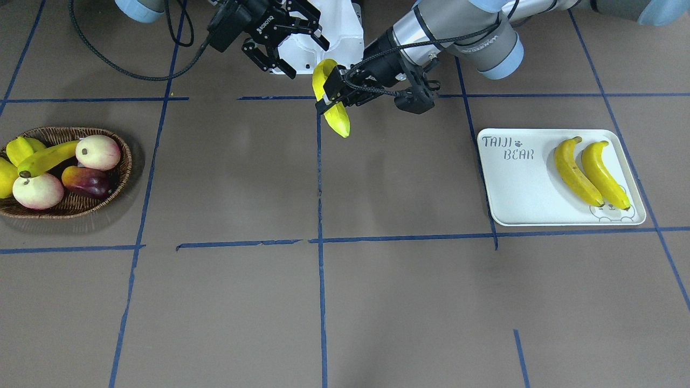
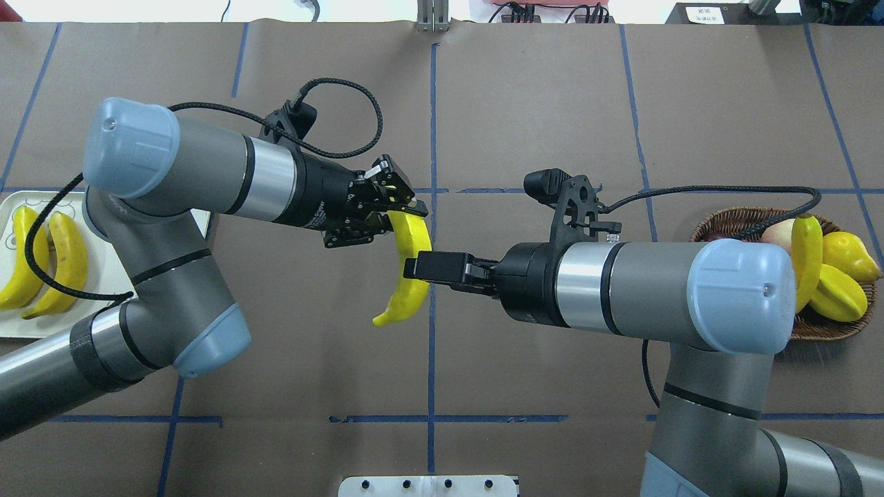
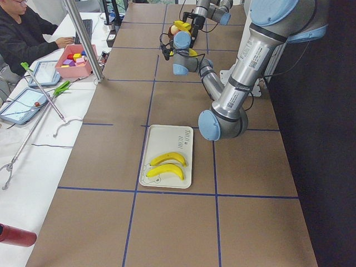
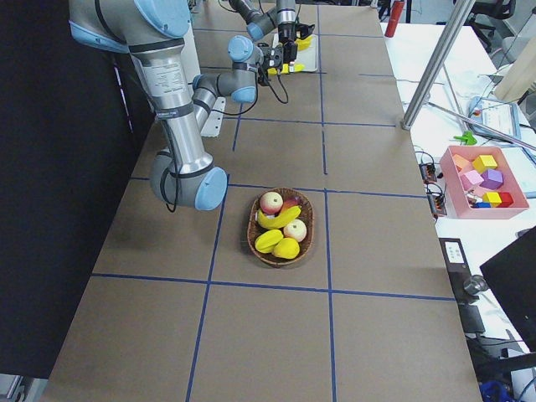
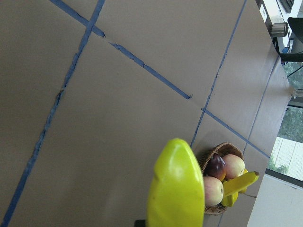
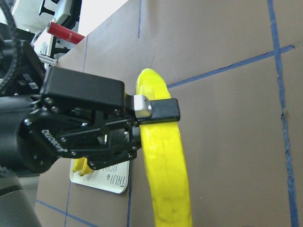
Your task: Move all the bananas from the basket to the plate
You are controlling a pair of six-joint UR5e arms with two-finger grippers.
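Next, my left gripper lets go of the yellow banana on the white plate (image 1: pixel 551 172) beside the banana nearest the lettering.
My left gripper (image 1: pixel 330 89) is shut on the upper part of a yellow banana (image 1: pixel 338 116) and holds it in the air over the table's middle; both show in the overhead view, the gripper (image 2: pixel 404 207) above the banana (image 2: pixel 407 290). My right gripper (image 1: pixel 308 59) is open, its fingers close beside that banana's top, and holds nothing. The white plate (image 1: pixel 517 188) holds two bananas (image 1: pixel 577 172) (image 1: pixel 604 175). One banana (image 1: pixel 46 159) lies across the fruit in the wicker basket (image 1: pixel 97 207).
The basket also holds two pale peaches (image 1: pixel 98 152), a dark red mango (image 1: pixel 86 182), a starfruit (image 1: pixel 21 148) and a lemon (image 1: pixel 4 178). Blue tape lines cross the brown table. The robot's white base (image 1: pixel 334 32) stands behind the grippers.
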